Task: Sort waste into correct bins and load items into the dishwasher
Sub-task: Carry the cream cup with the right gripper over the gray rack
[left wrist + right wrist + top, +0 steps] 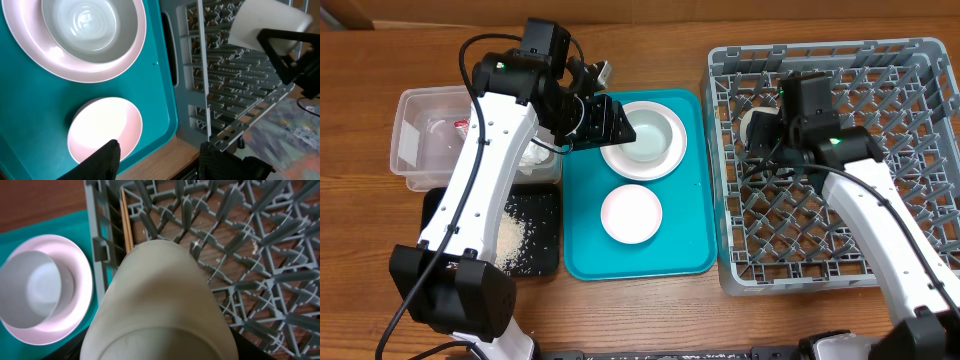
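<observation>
My right gripper will have the white cup to put down. It will set the cup in the grey dish rack (747, 158), against the rack's side next to the teal tray.
My left gripper (608, 120) hangs open and empty over the teal tray's (692, 240) left part, its fingertips (107, 159) high above the left edge of a large white plate (105, 127). The large white plate (643, 165) carries a bowl (650, 132). My right gripper (760, 130) is shut on a white cup (160, 305), held on its side over the left part of the grey dish rack (840, 230); the cup hides its fingers in the right wrist view. The clear tub (415, 165) holds a white napkin (438, 135) and a red wrapper (461, 126). Rice (520, 240) lies in the black tray (548, 205).
The teal tray sits between the two bins on the left and the rack on the right. A narrow strip of wooden table (650, 320) runs along the front. My left arm's white link crosses over the tub and the black tray.
</observation>
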You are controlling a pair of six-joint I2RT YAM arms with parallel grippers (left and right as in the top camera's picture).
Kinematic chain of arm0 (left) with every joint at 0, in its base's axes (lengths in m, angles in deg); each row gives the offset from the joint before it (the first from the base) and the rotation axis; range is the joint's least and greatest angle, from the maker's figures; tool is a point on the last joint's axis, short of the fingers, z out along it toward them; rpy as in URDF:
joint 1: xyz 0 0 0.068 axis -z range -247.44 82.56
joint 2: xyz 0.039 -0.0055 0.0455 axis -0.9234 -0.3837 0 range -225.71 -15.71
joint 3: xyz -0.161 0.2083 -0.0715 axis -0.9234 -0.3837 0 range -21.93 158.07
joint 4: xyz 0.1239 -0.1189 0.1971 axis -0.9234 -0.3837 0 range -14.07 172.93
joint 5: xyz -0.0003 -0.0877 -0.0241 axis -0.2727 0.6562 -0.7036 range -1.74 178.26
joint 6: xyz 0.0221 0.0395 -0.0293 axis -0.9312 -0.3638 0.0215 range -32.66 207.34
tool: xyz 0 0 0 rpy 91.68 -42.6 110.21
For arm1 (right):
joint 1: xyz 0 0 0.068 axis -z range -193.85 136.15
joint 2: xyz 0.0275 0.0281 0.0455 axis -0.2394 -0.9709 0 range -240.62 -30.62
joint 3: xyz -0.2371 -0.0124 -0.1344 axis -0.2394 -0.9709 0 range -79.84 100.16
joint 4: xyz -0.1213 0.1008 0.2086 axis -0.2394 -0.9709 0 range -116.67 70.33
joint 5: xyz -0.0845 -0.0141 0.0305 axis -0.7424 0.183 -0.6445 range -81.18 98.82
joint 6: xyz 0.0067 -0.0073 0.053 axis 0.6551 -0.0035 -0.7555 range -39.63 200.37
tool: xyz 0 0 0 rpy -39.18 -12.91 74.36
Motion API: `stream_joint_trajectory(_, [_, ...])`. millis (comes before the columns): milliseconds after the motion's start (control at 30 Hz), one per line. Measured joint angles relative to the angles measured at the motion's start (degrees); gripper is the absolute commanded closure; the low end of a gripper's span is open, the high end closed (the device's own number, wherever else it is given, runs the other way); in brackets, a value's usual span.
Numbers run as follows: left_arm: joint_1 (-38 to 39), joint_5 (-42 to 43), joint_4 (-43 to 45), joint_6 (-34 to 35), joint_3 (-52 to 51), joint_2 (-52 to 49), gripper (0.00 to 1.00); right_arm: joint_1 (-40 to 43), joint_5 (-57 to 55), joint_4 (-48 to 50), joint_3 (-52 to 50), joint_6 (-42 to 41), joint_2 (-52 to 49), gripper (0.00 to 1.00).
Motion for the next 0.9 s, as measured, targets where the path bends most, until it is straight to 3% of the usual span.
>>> stream_joint_trajectory(900, [0.0,-0.2,-0.4,0.0,0.0,0.0,0.45,0.0,0.8,-0.6,0.0,0.0,-2.9,0.51])
